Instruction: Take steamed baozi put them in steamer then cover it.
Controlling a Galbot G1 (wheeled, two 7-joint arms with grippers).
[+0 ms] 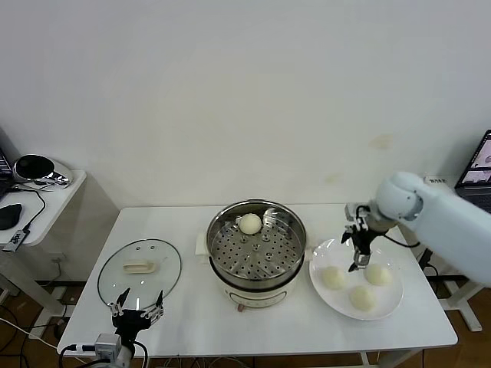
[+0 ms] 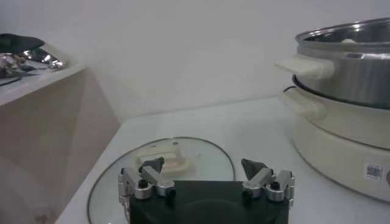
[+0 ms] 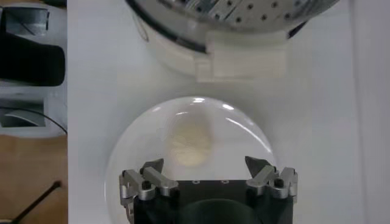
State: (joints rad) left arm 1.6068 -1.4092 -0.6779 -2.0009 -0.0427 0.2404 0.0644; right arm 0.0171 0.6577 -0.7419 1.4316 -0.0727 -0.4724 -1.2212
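The robot's right gripper needs to close around the middle of the baozi [image 1: 334, 277] [image 3: 190, 146] nearest the steamer on the white plate.
The steamer [image 1: 257, 249] stands mid-table with one steamed baozi [image 1: 250, 223] on its perforated tray. Three more baozi [image 1: 332, 277] [image 1: 377, 274] [image 1: 362, 297] lie on a white plate [image 1: 326, 253] to its right. My right gripper [image 1: 358, 253] hovers open over that plate. From the right wrist, a baozi [image 3: 190, 143] lies on the plate [image 3: 237, 131] below the open right gripper [image 3: 207, 167], with the steamer [image 3: 244, 36] beyond. The cover [image 1: 140, 268] lies flat left of the steamer. My left gripper [image 1: 136, 313] waits open at the cover's near edge, and the left wrist shows the cover [image 2: 201, 159] ahead of the left gripper [image 2: 206, 167].
A side table [image 1: 54, 201] at the far left carries a black mouse [image 1: 9, 215] and a shiny metal object [image 1: 38, 169]. A laptop [image 1: 479, 165] shows at the right edge. The steamer's handle [image 2: 304, 66] juts toward the cover side.
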